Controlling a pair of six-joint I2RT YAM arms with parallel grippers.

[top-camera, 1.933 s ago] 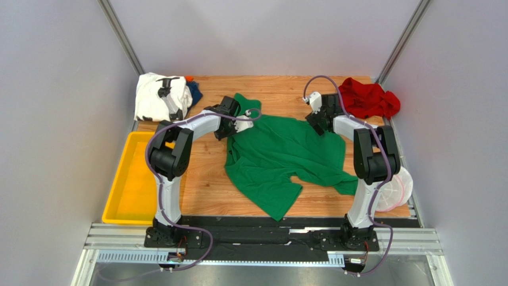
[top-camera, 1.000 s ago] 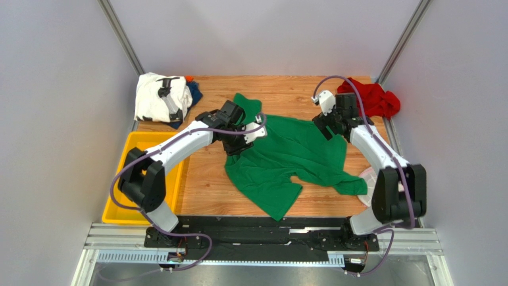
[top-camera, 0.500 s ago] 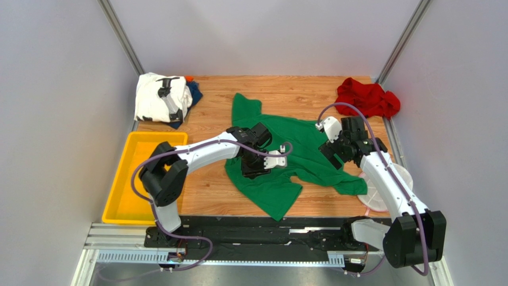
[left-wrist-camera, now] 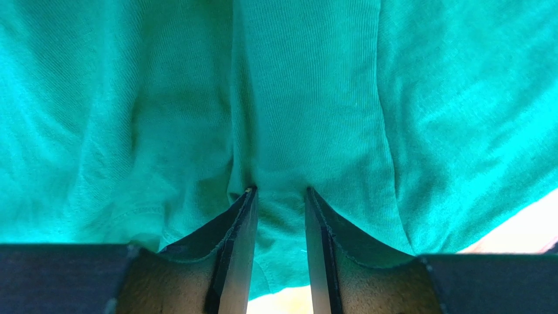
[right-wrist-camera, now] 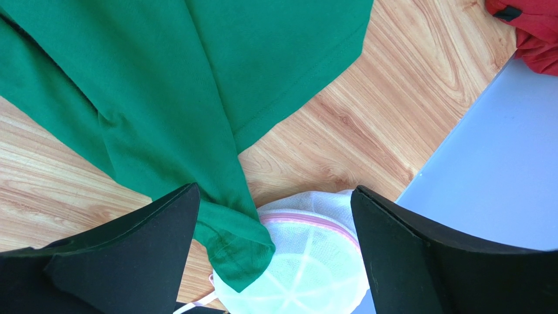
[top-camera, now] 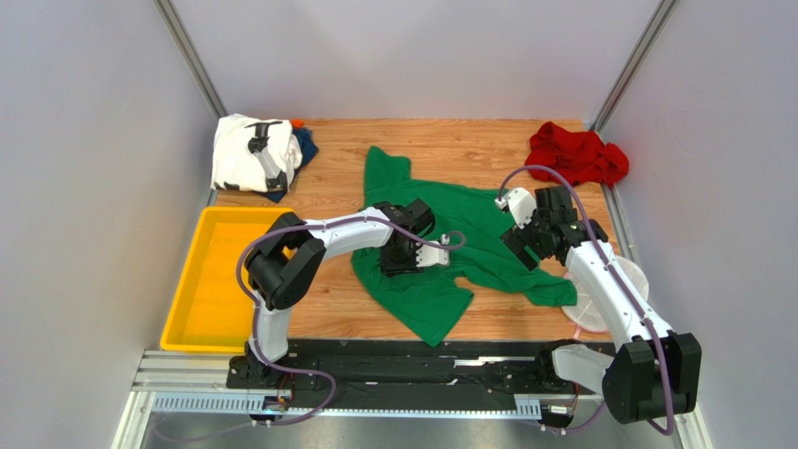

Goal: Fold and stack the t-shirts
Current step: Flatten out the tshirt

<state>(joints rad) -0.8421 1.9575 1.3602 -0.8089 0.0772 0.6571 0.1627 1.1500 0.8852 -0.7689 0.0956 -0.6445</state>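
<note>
Next, I close my right gripper on the bottom hem corner (right-wrist-camera: 254, 263) of the green t-shirt, the one that now lies over the mesh basket.
The green t-shirt (top-camera: 468, 234) lies spread and rumpled on the wooden table. In the left wrist view this green t-shirt (left-wrist-camera: 308, 98) fills the frame. My left gripper (top-camera: 412, 254) presses down on its middle left. The jaws of this left gripper (left-wrist-camera: 280, 191) stand partly apart with a raised fold of green cloth between them. My right gripper (top-camera: 526, 243) hovers wide open over the shirt's right side. Between the fingers of the right gripper (right-wrist-camera: 275, 190) show a green bottom hem corner and the mesh basket. A red t-shirt (top-camera: 576, 154) is bunched at the back right. A white t-shirt (top-camera: 245, 150) lies on a dark blue one (top-camera: 306, 145) at the back left.
A yellow tray (top-camera: 201, 309) sits on the table's left side. The white-and-pink mesh basket (top-camera: 623, 285) lies at the right edge under the green shirt's bottom hem corner. It appears again in the right wrist view as the mesh basket (right-wrist-camera: 308, 261). Grey walls close both sides.
My left gripper came from the shirt's far left corner down to its middle and its jaws opened partway. The right arm swung from the back toward the shirt's near right side.
</note>
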